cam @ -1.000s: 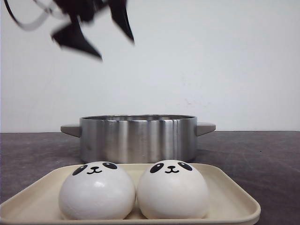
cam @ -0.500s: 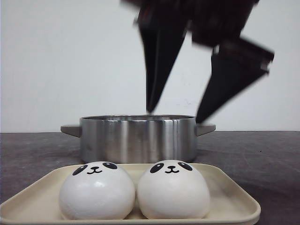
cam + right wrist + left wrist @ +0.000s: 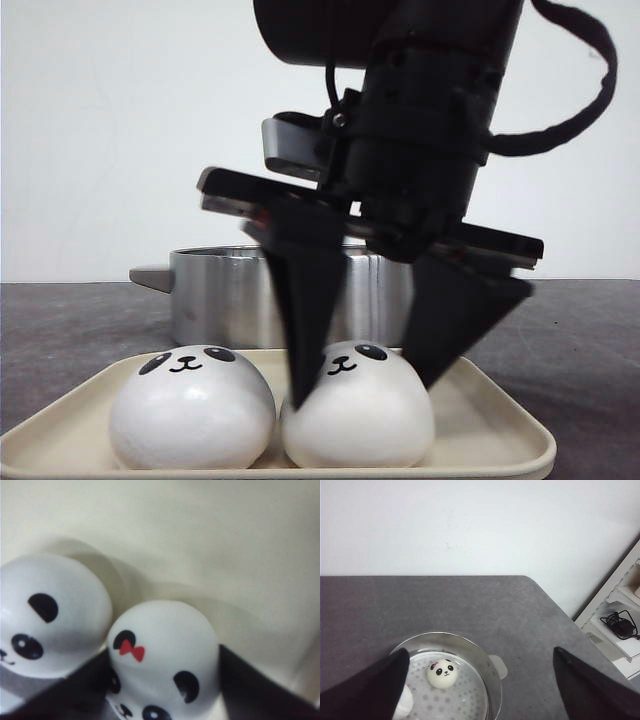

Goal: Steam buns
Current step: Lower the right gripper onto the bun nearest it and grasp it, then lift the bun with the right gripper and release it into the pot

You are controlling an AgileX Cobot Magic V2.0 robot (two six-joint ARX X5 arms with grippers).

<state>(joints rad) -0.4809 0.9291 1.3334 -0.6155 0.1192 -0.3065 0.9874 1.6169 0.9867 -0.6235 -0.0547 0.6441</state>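
Observation:
My left gripper needs to grasp the middle (image 3: 192, 412) of the tray's other panda bun, beside the one between my right gripper's fingers.
Two white panda buns lie side by side on a cream tray (image 3: 505, 432): a left bun (image 3: 190, 412) and a right bun (image 3: 362, 428) with a red bow. My right gripper (image 3: 362, 395) is open and low over the right bun, one black finger on each side, the left finger wedged between the two buns. The right wrist view shows the bow bun (image 3: 165, 630) between my fingers and the other bun (image 3: 50, 615) beside it. My left gripper (image 3: 480, 650) is open above the steel pot (image 3: 492, 675), which holds one bun (image 3: 443, 673) and another bun (image 3: 406, 703) half hidden by a finger.
The steel pot (image 3: 225, 300) with side handles stands just behind the tray on the dark grey table (image 3: 580, 330). A white wall is behind. In the left wrist view, a shelf with a black cable (image 3: 620, 622) stands off the table's far corner.
My right gripper came down from above the pot to straddle the right bun on the tray. Both buns shifted slightly to the left.

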